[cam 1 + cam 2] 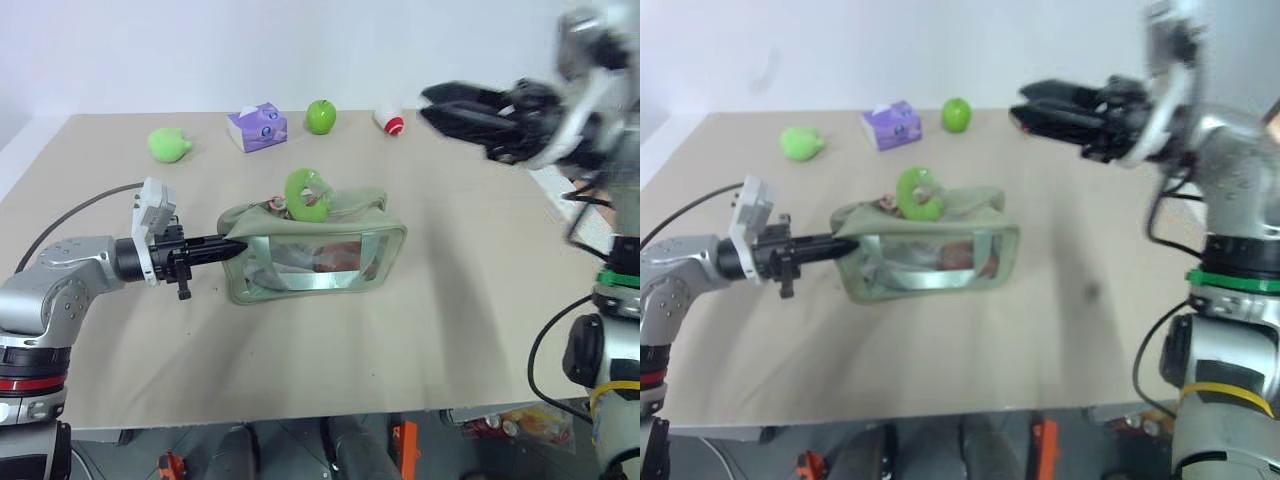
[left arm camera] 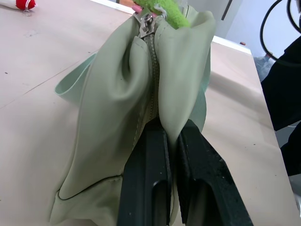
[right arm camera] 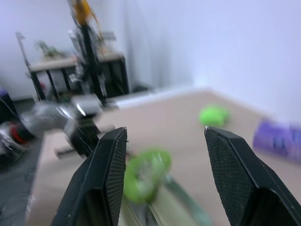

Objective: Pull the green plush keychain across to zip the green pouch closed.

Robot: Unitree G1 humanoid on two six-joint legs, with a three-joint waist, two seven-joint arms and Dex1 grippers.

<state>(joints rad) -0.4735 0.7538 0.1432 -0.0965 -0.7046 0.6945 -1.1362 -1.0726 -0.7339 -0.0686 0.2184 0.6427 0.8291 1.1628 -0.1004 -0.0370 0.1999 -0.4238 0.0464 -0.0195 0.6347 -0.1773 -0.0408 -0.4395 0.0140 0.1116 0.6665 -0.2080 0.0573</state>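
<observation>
The robot's right gripper should next move to the green plush keychain's plastic-wrapped side [image 1: 319, 188] [image 3: 145, 173] and close there, because pulling the keychain zips the green pouch.
The pale green pouch [image 1: 312, 255] lies mid-table with its clear window facing me. The green plush keychain [image 1: 307, 195], a fuzzy lime ring, sits on the zipper along the top, a little left of the middle. My left gripper [image 1: 240, 248] points right and is shut on the pouch's left end; the left wrist view shows its fingers [image 2: 150, 169] pinching the fabric at the zipper seam [image 2: 151, 70]. My right gripper [image 1: 428, 107] hangs open high above the table, right of the pouch and pointing left, holding nothing. In its wrist view the keychain [image 3: 143, 176] lies ahead between the fingers.
Along the table's far side sit a solid green plush blob [image 1: 168, 144], a purple tissue box [image 1: 257, 127], a green apple [image 1: 320, 116] and a small red-and-white object [image 1: 390, 121]. Bare tabletop [image 1: 470, 300] stretches right of and in front of the pouch.
</observation>
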